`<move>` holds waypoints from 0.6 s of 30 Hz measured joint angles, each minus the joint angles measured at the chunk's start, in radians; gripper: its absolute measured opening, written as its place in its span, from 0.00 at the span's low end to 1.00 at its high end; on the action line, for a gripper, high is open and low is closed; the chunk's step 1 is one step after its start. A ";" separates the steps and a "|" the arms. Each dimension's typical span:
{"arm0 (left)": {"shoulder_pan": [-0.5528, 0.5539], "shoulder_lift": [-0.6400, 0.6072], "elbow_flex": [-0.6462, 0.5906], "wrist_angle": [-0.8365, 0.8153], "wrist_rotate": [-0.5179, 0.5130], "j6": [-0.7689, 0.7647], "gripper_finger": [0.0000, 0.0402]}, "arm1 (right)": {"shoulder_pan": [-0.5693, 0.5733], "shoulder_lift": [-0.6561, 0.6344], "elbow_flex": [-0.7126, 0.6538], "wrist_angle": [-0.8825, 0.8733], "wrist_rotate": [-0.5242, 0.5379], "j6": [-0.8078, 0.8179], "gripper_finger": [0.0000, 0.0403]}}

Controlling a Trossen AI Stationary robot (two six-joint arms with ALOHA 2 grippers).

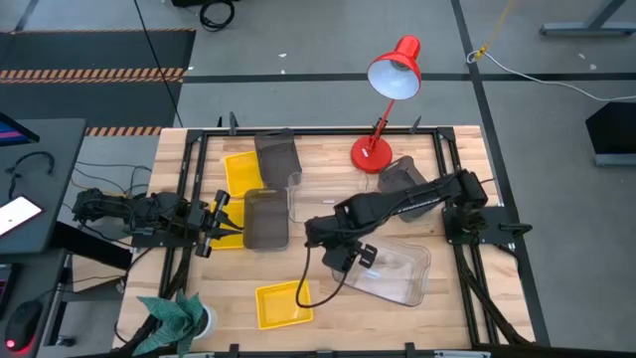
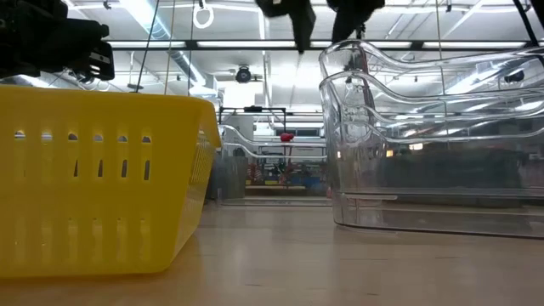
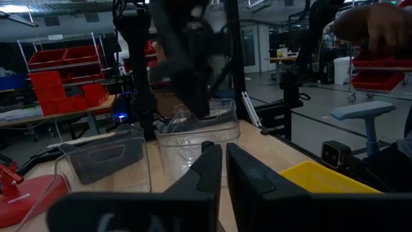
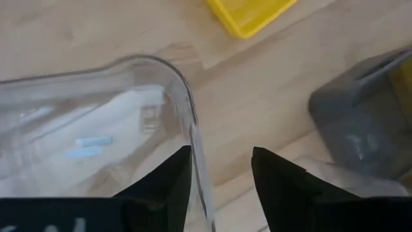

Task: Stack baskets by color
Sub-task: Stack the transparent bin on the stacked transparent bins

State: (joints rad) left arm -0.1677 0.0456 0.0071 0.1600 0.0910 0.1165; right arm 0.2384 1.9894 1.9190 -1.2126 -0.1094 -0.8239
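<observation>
I should move my right gripper to the far clear basket next and close it on its end rim (image 1: 367,186) beside the grey basket near the red desk lamp.
Two clear baskets (image 2: 425,127) sit nested, one in the other, on the table's near right (image 1: 397,268). My right gripper (image 4: 222,151) hangs open over their left end, pointing steeply down, with the upper basket's rim (image 4: 191,138) between its fingers. A yellow basket (image 1: 283,303) lies near the front edge, to the left of the clear pair. My left gripper (image 3: 224,151) waits slightly open and empty at the table's left side (image 1: 214,224), pointing level toward the right. My right gripper's open fingers stand on either side of the upper clear basket's rim at its left end, one inside (image 4: 168,174) and one outside. The rim runs close by the inner finger; whether they touch I cannot tell. The basket rests in the one below.
A red desk lamp (image 1: 383,99) stands at the far middle. Grey baskets (image 1: 266,219) (image 1: 276,157) and yellow ones (image 1: 241,169) lie at the left. Another grey one (image 1: 402,177) lies by the lamp. A teal-leaved plant in a white pot (image 1: 179,313) sits at the near left corner.
</observation>
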 joint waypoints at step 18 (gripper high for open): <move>0.000 0.000 0.000 0.000 0.000 0.000 0.08 | -0.107 -0.046 -0.102 -0.206 0.164 -0.070 0.29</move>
State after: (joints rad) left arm -0.1677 0.0456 0.0071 0.1597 0.0910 0.1165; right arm 0.1317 1.9438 1.8168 -1.4182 0.0547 -0.8944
